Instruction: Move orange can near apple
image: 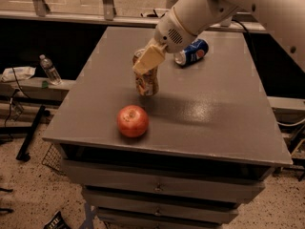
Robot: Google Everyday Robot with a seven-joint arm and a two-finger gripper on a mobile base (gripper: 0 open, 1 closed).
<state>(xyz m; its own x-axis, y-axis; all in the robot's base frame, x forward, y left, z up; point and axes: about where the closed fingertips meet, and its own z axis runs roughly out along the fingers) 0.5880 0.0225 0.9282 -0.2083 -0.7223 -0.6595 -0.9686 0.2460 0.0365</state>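
My gripper should set the orange can, now upright just above the tabletop, down on the grey tabletop (146, 109) behind the apple.
The orange can (147, 83) is upright, held by my gripper (147, 61), which is shut on its upper part. The can's base is at or just above the grey tabletop (214, 109); I cannot tell if it touches. A pale fingertip (149, 58) covers the can's top. The red-orange apple (132, 120) rests on the table near the front left edge, a short gap in front of and slightly left of the can. My white arm reaches in from the upper right.
A blue can (191, 52) with a red-white logo lies on its side at the back of the table, behind my arm. Drawers are below the tabletop. A water bottle (49, 69) stands on a low ledge to the left.
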